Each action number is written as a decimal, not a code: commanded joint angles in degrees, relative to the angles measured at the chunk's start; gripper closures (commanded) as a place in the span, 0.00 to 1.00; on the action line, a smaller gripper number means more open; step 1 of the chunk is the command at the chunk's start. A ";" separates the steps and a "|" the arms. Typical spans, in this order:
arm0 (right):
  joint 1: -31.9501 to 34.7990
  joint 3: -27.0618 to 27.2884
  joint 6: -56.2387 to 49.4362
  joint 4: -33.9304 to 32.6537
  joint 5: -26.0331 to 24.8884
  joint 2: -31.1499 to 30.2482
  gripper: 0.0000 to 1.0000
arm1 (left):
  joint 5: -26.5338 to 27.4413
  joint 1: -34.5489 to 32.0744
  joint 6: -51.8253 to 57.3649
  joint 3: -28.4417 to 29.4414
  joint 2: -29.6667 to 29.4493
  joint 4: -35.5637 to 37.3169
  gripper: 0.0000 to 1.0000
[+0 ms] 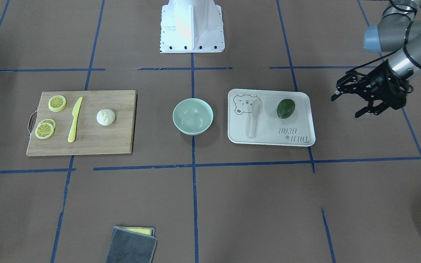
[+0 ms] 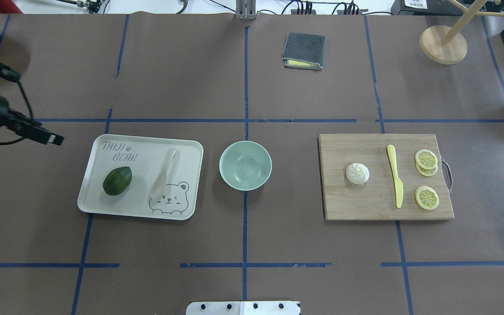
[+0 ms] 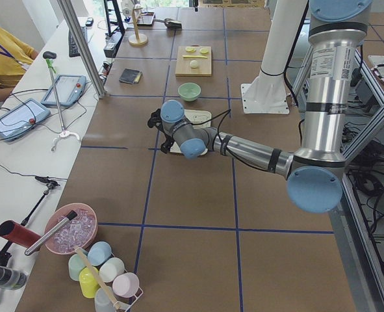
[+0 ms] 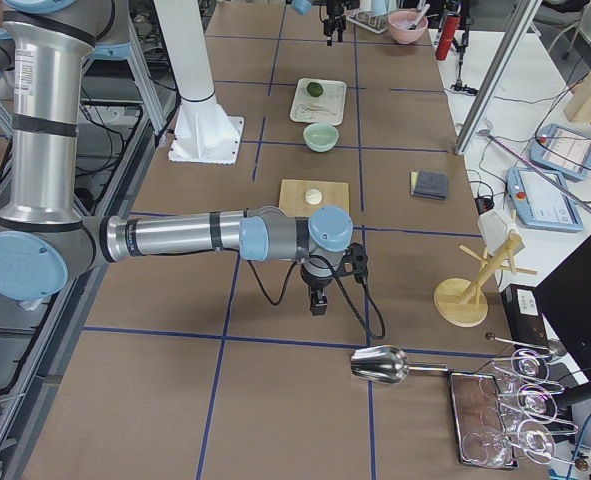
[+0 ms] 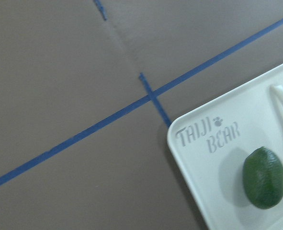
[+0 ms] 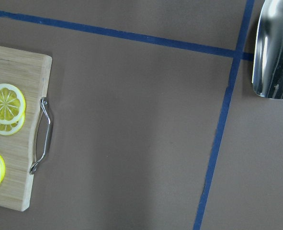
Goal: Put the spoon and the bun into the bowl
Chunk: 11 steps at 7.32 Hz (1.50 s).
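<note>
Next, my left gripper goes to the off-white spoon on the bear tray and closes on the middle of the spoon's handle (image 1: pixel 253 124).
The off-white spoon (image 1: pixel 254 118) lies on the white bear tray (image 1: pixel 269 138), next to a green avocado (image 1: pixel 285 108); it also shows in the overhead view (image 2: pixel 164 175). The white pleated bun (image 1: pixel 105 117) sits on the wooden cutting board (image 1: pixel 104 143). The empty mint-green bowl (image 1: pixel 193 126) stands between tray and board. My left gripper (image 1: pixel 345 106) is open and empty, hovering off the tray's outer side, beyond the avocado. My right gripper (image 4: pixel 317 298) shows only in the exterior right view, beyond the board's handle end; it is open.
A yellow plastic knife (image 1: pixel 74 120) and lemon slices (image 1: pixel 57 103) share the board with the bun. A folded grey cloth (image 2: pixel 303 51) lies at the far side. A metal scoop (image 6: pixel 274 48) and a wooden stand (image 2: pixel 443 43) are at the far right.
</note>
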 commanded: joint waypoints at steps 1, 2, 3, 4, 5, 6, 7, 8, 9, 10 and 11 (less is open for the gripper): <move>0.01 -0.11 0.22 0.00 0.11 -0.09 0.00 | 14.47 13.57 -11.41 0.97 -10.97 8.10 0.06; 0.02 -0.29 0.31 -0.09 0.28 -0.18 0.00 | 20.19 16.06 -11.61 1.84 -16.68 16.61 0.06; -0.07 -0.64 0.40 -0.09 0.28 -0.18 0.00 | 22.51 18.96 -11.70 2.46 -17.95 18.26 0.06; -0.07 -1.60 0.31 0.00 0.28 -0.18 0.00 | 22.62 20.81 -11.61 5.42 -19.45 18.19 0.07; -0.07 -2.48 0.31 0.00 0.28 0.00 0.00 | 22.62 21.01 -11.26 7.80 -20.42 17.93 0.11; -0.16 -2.66 0.31 0.00 0.28 0.00 0.00 | 22.62 21.01 -11.35 7.91 -20.43 17.84 0.13; -0.16 -2.75 0.40 0.00 0.28 0.00 0.00 | 22.71 20.92 -11.43 8.61 -20.34 17.84 0.14; -0.16 -2.75 0.40 0.00 0.46 0.00 0.00 | 22.71 20.92 -11.44 8.70 -20.25 18.01 0.22; -0.16 -3.27 0.31 0.00 1.42 0.00 0.00 | 22.71 21.01 -11.44 9.14 -20.34 18.10 0.30; -0.16 -3.54 0.31 0.00 1.69 0.00 0.00 | 22.71 21.01 -11.44 9.14 -20.34 18.10 0.51; -0.16 -3.54 0.31 0.00 1.69 0.00 0.00 | 22.80 21.01 -11.61 9.14 -20.34 18.28 0.74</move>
